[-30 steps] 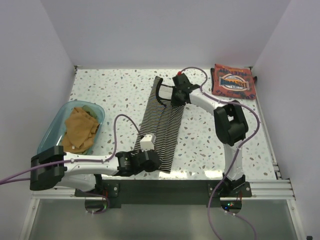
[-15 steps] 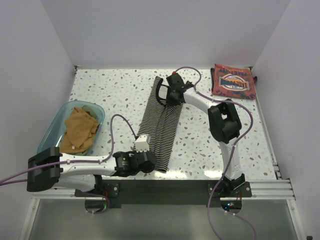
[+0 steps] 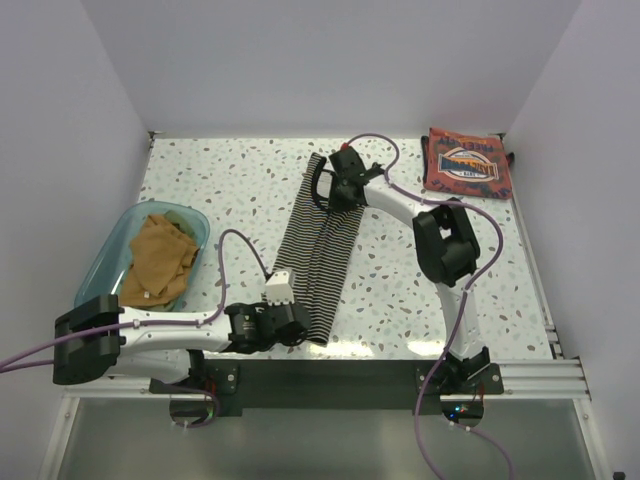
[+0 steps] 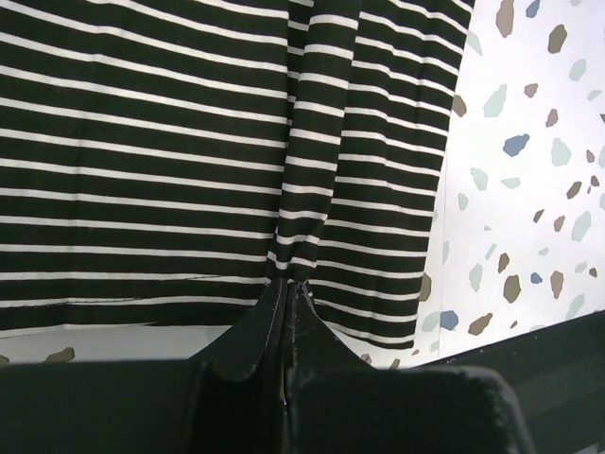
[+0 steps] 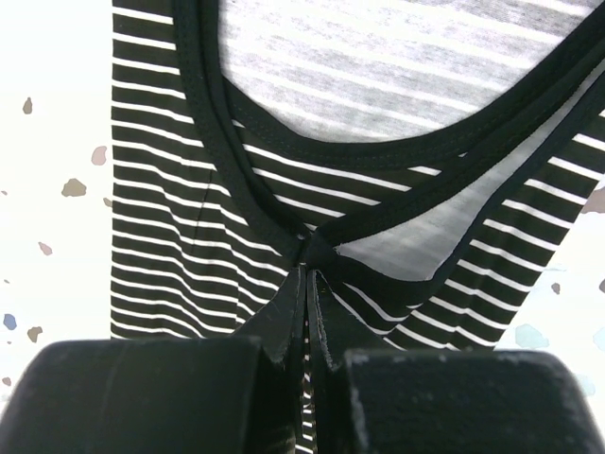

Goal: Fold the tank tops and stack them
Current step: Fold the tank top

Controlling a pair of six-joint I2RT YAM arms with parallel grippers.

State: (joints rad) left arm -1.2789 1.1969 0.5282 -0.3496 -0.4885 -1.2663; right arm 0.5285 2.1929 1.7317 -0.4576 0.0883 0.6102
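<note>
A fold bunches along the striped tank top into the left gripper's fingers, so the robot should open them and take the cloth (image 4: 354, 286) beside the fold to flatten it.
The black-and-white striped tank top (image 3: 318, 250) lies lengthwise on the table, folded into a narrow strip. My left gripper (image 3: 297, 328) is shut on its near hem; in the left wrist view the striped tank top (image 4: 189, 161) puckers into the closed tips (image 4: 288, 284). My right gripper (image 3: 335, 190) is shut on its far end; in the right wrist view the tips (image 5: 307, 270) pinch the striped tank top (image 5: 236, 189) where the black straps meet. The rust-red tank top (image 3: 466, 162) lies folded at the far right. Mustard-orange tank tops (image 3: 160, 257) lie in the bin.
The translucent teal bin (image 3: 113, 260) stands at the left of the speckled table (image 3: 220, 185). White walls close the table on three sides. The black rail (image 3: 330, 372) runs along the near edge.
Both grippers have dragged the striped tank top slightly leftward. The strip has shifted and narrowed slightly.
</note>
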